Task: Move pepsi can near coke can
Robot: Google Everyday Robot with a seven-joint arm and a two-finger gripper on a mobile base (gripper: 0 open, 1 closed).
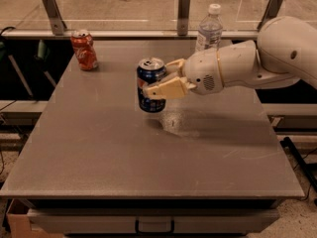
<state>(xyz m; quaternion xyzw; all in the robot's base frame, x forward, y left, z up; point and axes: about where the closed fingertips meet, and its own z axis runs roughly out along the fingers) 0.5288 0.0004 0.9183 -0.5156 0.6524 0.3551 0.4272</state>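
Observation:
I will put the pepsi can down with my gripper on the table point(116, 67) next to the coke can, on the side that faces the water bottle. The pepsi can is now held above the table's middle.
The pepsi can point(150, 86) is dark blue with a silver top. It is upright and held clear of the grey table point(99, 148), near the table's middle. My gripper point(159, 78) reaches in from the right and is shut on the can, one cream finger point(166, 89) across its front and the other behind it. The coke can point(83, 50) is red with white script. It stands upright at the table's far left corner, well to the left of and beyond the pepsi can.
A clear plastic water bottle point(210, 29) with a white cap stands at the table's far edge, behind my arm. Metal posts point(184, 10) and a rail run along the back. The table's left edge drops off by the coke can.

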